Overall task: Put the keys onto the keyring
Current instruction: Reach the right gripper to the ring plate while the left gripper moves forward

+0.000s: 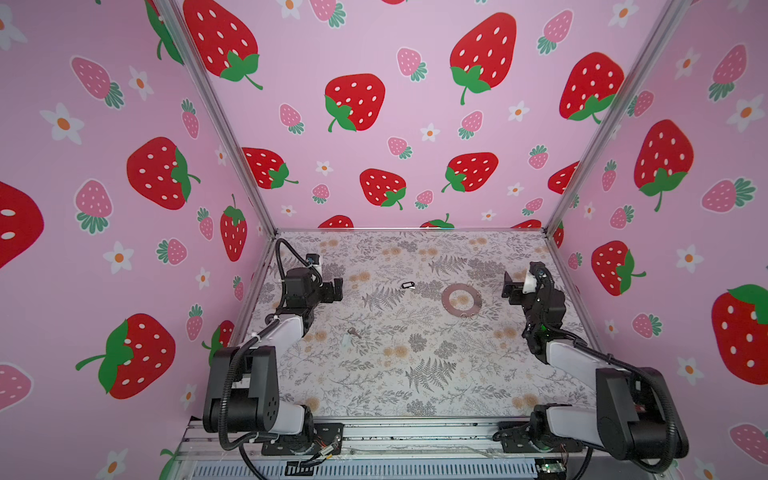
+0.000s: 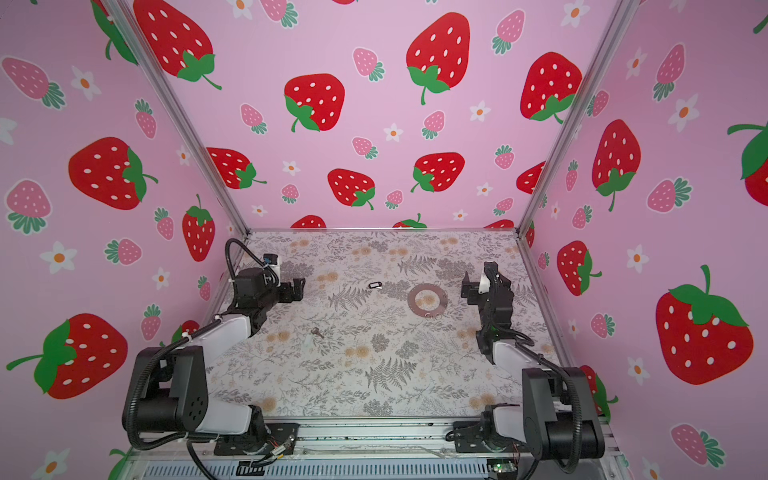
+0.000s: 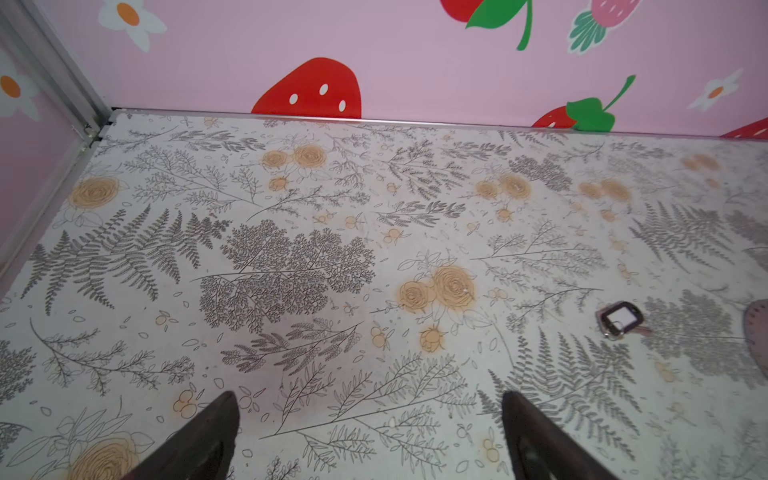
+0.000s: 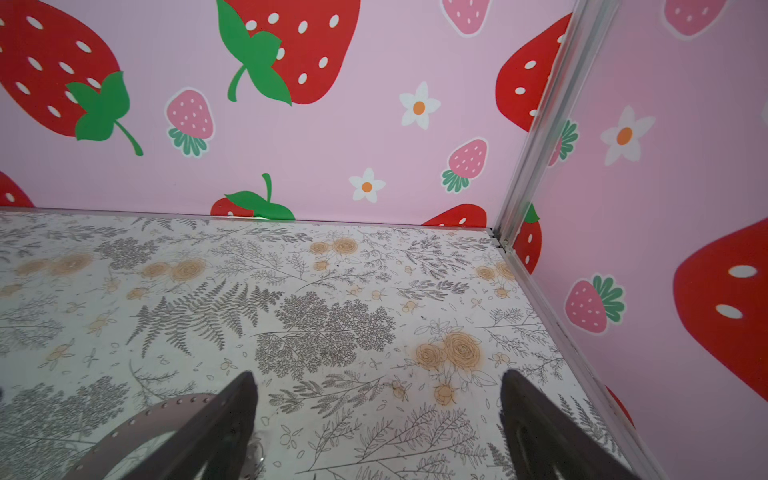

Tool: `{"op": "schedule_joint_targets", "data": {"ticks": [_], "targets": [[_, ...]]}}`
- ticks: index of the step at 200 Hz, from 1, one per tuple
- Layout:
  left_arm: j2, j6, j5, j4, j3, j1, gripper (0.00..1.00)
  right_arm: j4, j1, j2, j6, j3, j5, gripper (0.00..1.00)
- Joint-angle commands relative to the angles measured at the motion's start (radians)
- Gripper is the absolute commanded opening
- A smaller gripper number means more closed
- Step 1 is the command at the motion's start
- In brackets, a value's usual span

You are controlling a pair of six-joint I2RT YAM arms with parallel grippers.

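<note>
I move my right gripper to the flat keyring next and close it on the keyring's near edge (image 1: 463,314), on the side that faces the metal rail.
The keyring (image 1: 447,300) (image 2: 413,300), a flat pinkish-brown ring with small wire loops, lies flat right of the table's middle. A black-rimmed oval tag (image 1: 408,285) (image 2: 375,285) (image 3: 621,319) lies to its left. Nearer the front left rests the dark key (image 1: 354,332) (image 2: 317,331) with its white tag (image 1: 345,340). My left gripper (image 1: 338,288) (image 3: 370,399) hovers open and empty, left of the oval tag. To the right of the ring, my right gripper (image 1: 508,284) (image 4: 378,376) is open and empty, hovering well above the table.
The fern-and-rose table mat (image 1: 395,374) is enclosed by pink strawberry walls (image 1: 395,124) with aluminium corner posts (image 1: 216,116) at the back. A metal rail (image 1: 415,432) carrying both arm bases runs along the front edge.
</note>
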Motion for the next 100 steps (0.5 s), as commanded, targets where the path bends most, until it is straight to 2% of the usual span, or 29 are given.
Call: {"op": "schedule_joint_targets", "data": {"ticks": [1,19,40,53,71,100], "targets": [[-0.048,-0.04,0.024,-0.23,0.041,-0.051,1.0,-0.317,0.033,-0.026,0.073,0.063,-0.068,0.93],[-0.099,-0.005,-0.05,-0.345,0.084,-0.167,1.0,-0.517,0.041,-0.019,0.127,0.14,-0.094,0.92],[-0.149,0.049,-0.184,-0.469,0.127,-0.339,1.0,-0.605,0.068,0.009,0.153,0.163,-0.159,0.9],[-0.167,0.041,-0.23,-0.489,0.128,-0.406,1.0,-0.664,0.094,0.034,0.163,0.183,-0.173,0.89],[-0.179,0.017,-0.254,-0.486,0.121,-0.458,1.0,-0.697,0.139,0.066,0.165,0.198,-0.167,0.88],[-0.19,0.002,-0.233,-0.48,0.113,-0.483,1.0,-0.71,0.196,0.15,0.15,0.239,-0.18,0.87]]}}
